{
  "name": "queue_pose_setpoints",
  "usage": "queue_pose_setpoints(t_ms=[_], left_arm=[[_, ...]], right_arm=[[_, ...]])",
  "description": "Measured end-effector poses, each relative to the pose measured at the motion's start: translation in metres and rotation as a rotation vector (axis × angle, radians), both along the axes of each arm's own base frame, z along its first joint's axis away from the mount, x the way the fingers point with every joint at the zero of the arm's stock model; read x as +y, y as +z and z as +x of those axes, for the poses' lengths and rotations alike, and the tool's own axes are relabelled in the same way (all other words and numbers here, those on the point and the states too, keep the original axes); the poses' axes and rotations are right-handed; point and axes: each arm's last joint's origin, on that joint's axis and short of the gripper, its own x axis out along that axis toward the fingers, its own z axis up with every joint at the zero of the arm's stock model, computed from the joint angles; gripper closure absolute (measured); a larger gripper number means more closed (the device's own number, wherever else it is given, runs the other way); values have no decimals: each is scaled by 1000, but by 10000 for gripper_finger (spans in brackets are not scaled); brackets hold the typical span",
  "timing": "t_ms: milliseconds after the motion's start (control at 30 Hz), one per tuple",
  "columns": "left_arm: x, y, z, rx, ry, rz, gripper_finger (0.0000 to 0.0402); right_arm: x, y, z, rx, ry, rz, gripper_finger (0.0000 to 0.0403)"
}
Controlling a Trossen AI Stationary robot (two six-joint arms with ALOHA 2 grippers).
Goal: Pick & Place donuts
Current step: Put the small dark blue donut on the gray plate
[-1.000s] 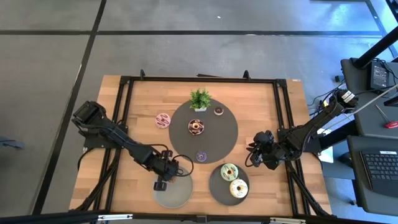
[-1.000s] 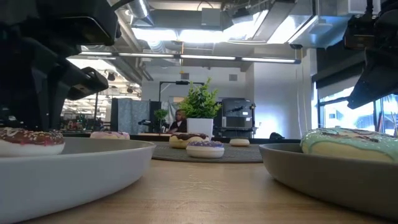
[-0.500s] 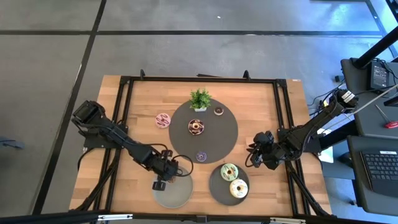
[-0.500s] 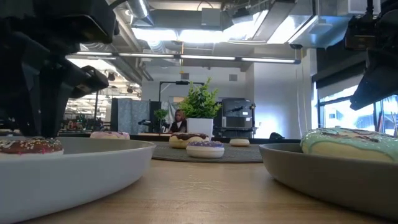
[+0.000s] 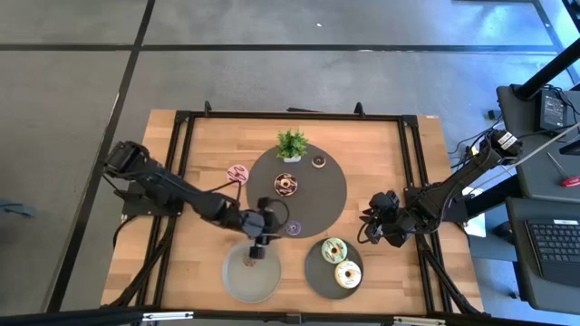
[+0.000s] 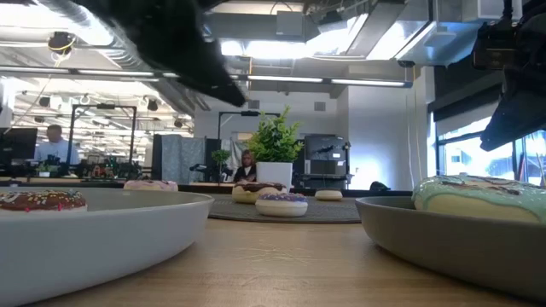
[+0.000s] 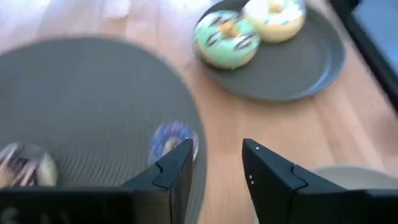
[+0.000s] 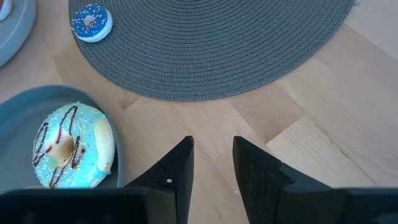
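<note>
Next, my left gripper should go to the purple donut's ring [image 5: 294, 229] [image 7: 186, 134] at the near edge of the round grey mat and close there.
A chocolate donut with sprinkles [image 5: 256, 253] [image 6: 41, 200] lies on the left grey plate [image 5: 246, 282]. My left gripper [image 5: 275, 220] [image 7: 214, 168] hovers open and empty beside the purple donut [image 7: 173, 138] at the near edge of the round grey mat [image 5: 304, 206]. A green donut [image 5: 334, 247] and a cream donut [image 5: 347, 273] rest on the right plate [image 5: 317, 272]. My right gripper [image 5: 372, 228] [image 8: 212, 158] waits open to the right of the mat, above bare wood.
On the mat are a chocolate donut [image 5: 286, 185], a small brown donut [image 5: 319, 162] and a potted plant [image 5: 290, 143] at its far edge. A pink donut [image 5: 237, 175] lies on the wood left of the mat. A black frame borders the table.
My left gripper has opened and let go of the sprinkled chocolate donut, which settled onto the left plate. The gripper has then risen and swung toward the middle of the table, to the purple donut at the mat's near edge.
</note>
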Motion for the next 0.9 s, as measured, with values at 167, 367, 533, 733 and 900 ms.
queue_pose_setpoints(t_ms=[167,367,533,733,900], left_arm=[[9,-9,16,-44,-30,-30,266],[10,-24,29,-80,-13,-54,267],[10,-47,35,-43,-64,39,266],[10,-70,37,11,-74,125,275],[11,-78,37,37,-68,188,293]], right_arm=[[0,0,0,3,17,-13,289],[0,0,0,3,19,-15,289],[0,0,0,3,19,-15,289],[0,0,0,-1,16,-20,289],[0,0,0,-2,16,-19,289]])
